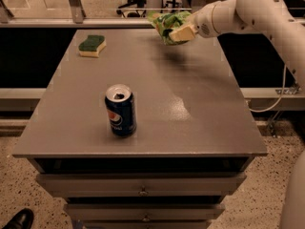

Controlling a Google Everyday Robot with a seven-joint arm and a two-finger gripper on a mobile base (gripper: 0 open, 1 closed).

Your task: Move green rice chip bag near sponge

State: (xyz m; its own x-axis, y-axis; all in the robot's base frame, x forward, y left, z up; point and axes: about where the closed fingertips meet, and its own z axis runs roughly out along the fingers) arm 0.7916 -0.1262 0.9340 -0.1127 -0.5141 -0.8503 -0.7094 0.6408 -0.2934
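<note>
The robot's gripper needs to release the green rice chip bag against the sponge's inner side (107, 40), near the far edge of the table.
The green rice chip bag (167, 26), wrinkly bright green foil, hangs in the air above the table's far edge, right of centre. My gripper (180, 33) is shut on the bag's right side and holds it clear of the tabletop; a pale fingertip (181, 33) shows in front of the foil. The sponge (92, 45), dark green top over pale yellow foam, lies flat at the table's far left corner, well to the left of the bag and gripper.
A blue Pepsi can (120, 110) stands upright in the near left-centre of the grey table (190, 104). My white arm (252, 8) reaches in from the upper right. Drawers are under the tabletop. A shoe (16, 219) shows at the bottom left.
</note>
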